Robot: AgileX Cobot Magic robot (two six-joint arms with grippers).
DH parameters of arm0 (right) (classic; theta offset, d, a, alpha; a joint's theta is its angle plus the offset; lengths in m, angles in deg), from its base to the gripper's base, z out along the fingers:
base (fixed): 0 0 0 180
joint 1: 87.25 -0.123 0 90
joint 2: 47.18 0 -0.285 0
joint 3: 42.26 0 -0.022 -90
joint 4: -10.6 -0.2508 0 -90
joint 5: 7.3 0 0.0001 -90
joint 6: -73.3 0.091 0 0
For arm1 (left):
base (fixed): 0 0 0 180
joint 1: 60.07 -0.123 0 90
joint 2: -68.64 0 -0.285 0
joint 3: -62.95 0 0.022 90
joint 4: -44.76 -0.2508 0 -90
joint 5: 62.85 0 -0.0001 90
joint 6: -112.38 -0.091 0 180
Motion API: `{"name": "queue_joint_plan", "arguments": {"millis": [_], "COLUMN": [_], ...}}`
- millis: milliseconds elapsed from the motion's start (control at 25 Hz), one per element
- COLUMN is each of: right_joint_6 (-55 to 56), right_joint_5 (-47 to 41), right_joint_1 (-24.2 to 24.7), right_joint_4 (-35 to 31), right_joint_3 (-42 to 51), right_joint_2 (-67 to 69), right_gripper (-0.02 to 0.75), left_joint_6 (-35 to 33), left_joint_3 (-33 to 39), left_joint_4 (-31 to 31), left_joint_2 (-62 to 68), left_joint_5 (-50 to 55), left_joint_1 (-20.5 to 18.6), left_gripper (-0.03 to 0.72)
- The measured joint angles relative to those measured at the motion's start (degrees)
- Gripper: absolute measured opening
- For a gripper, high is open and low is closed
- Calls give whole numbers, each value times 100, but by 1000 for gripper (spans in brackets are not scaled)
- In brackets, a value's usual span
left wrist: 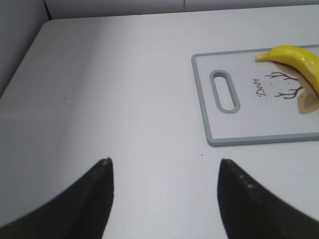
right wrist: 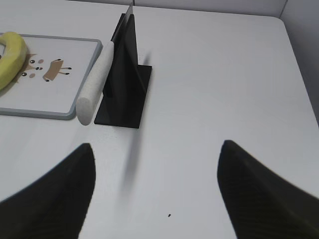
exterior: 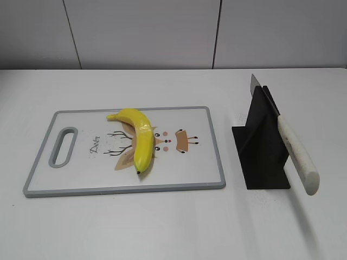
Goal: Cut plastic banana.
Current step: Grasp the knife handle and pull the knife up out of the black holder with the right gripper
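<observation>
The knife in the black stand is next for my right gripper, which should go to it and close on the middle of its white handle [exterior: 295,149] [right wrist: 98,78].
The plastic banana [exterior: 139,140] is glossy yellow, curved, with a dark tip towards me. It lies whole on a white cutting board with a grey rim [exterior: 124,189]. It also shows in the left wrist view [left wrist: 296,62] and the right wrist view [right wrist: 11,57]. A knife with a white handle [exterior: 297,154] rests in a black stand [exterior: 260,146] right of the board, handle towards me; the right wrist view shows the handle [right wrist: 94,89]. My left gripper [left wrist: 163,164] is open and empty over bare table left of the board. My right gripper [right wrist: 157,149] is open and empty, near side of the stand.
The white table [exterior: 173,227] runs to a grey panelled wall at the back. The board has a slot handle [exterior: 64,146] at its left end. The table's left edge shows in the left wrist view [left wrist: 20,64], its right edge in the right wrist view [right wrist: 299,74].
</observation>
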Motion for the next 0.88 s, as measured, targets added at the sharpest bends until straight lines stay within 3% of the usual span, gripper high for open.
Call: {"name": "queue_joint_plan", "arguments": {"millis": [880], "right_joint_6": [356], "right_joint_5": [-18], "right_joint_1": [0], "right_joint_4": [23], "right_joint_3": [-335], "right_joint_2": [482], "right_gripper": [585], "left_joint_6": [-1], "left_joint_3": [0], "left_joint_4": [0], "left_joint_2": [0], "left_joint_5": [0], "left_joint_1": [-5], "left_gripper": [589]}}
